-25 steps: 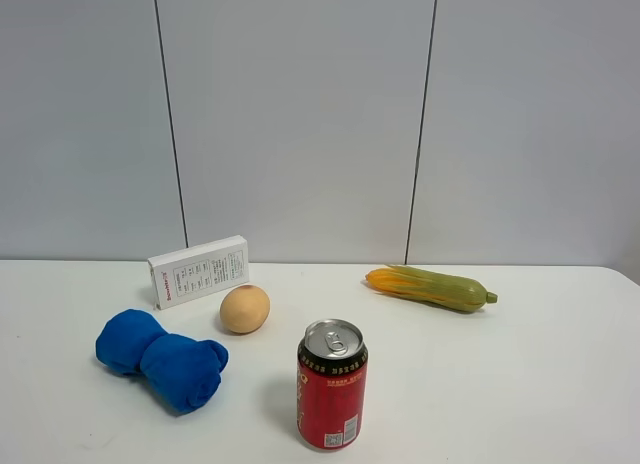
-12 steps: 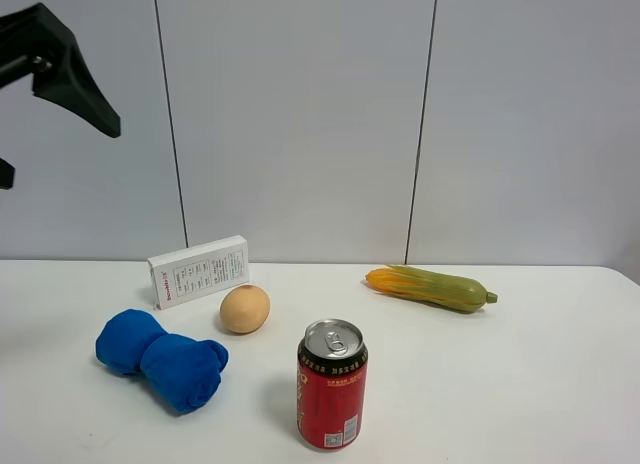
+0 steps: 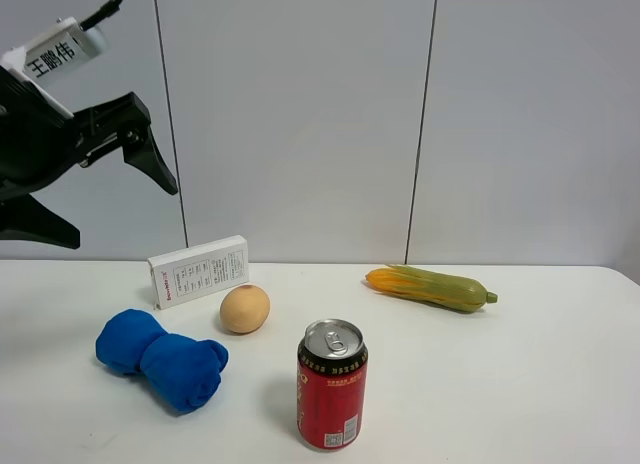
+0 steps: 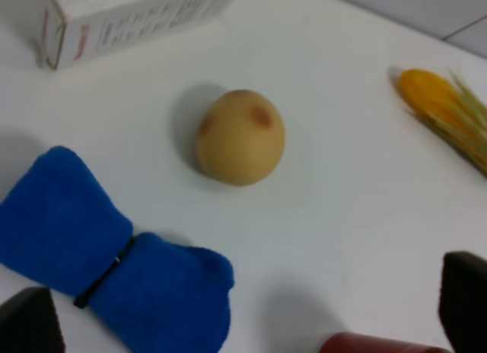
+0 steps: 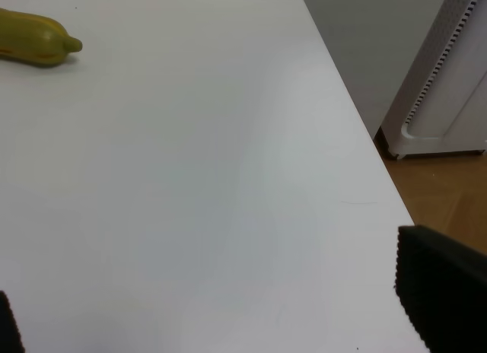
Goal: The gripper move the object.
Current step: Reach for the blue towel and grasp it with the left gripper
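Note:
The narrow middle (image 3: 152, 353) (image 4: 107, 268) of the blue rolled cloth, where the black band ties it, is the place my left gripper should close on.
On the white table (image 3: 530, 384) lie a tan egg-shaped object (image 3: 245, 309), a blue rolled cloth (image 3: 160, 357), a red soda can (image 3: 332, 386), a zucchini (image 3: 430, 287) and a white box (image 3: 198, 270). My left gripper (image 3: 122, 216) is open and empty, high above the table's left side, over the cloth and box. The left wrist view shows the egg-shaped object (image 4: 240, 138), the cloth (image 4: 106, 262), the box (image 4: 129, 18), the zucchini (image 4: 445, 109) and the can's red side (image 4: 373, 344) between its spread fingertips (image 4: 464, 300). My right gripper (image 5: 221, 315) is open and empty over bare table.
The right wrist view shows the zucchini's green end (image 5: 34, 39), the table's right edge (image 5: 358, 140), and a white appliance (image 5: 449, 87) on the wooden floor beyond it. A grey panelled wall (image 3: 300, 114) stands behind the table.
My left arm has come into the exterior view from the upper left and moved down and to the right. The objects on the table have not moved.

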Controlling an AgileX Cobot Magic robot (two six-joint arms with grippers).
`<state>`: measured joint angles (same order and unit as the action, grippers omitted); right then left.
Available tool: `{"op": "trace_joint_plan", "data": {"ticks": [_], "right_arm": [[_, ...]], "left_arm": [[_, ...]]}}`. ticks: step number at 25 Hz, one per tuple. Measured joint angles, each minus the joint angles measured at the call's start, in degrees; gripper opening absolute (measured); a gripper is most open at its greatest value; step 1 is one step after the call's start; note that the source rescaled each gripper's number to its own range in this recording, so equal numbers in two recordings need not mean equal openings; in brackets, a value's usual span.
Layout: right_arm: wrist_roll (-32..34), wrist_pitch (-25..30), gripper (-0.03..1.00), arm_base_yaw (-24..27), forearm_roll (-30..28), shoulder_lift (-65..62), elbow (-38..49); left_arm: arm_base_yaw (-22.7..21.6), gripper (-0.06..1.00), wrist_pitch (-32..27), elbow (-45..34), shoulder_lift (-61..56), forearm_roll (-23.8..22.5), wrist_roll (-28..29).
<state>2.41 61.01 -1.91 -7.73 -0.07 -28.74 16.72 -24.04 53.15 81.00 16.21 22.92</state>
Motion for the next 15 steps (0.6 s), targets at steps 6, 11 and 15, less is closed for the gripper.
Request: {"op": "trace_joint_plan", "data": {"ticks": [6, 11, 15], "right_arm": [[0.0, 0.0, 1.0, 0.0, 0.0, 0.0, 0.0], [0.0, 0.0, 1.0, 0.0, 0.0, 0.0, 0.0], [0.0, 0.0, 1.0, 0.0, 0.0, 0.0, 0.0]], "left_arm": [[0.0, 1.0, 0.4, 0.0, 6.33, -0.58, 2.98], [0.0, 1.0, 1.17, 0.0, 10.63, -0.76, 7.68], [0.0, 1.0, 2.23, 0.0, 12.66, -0.97, 15.01]]}}
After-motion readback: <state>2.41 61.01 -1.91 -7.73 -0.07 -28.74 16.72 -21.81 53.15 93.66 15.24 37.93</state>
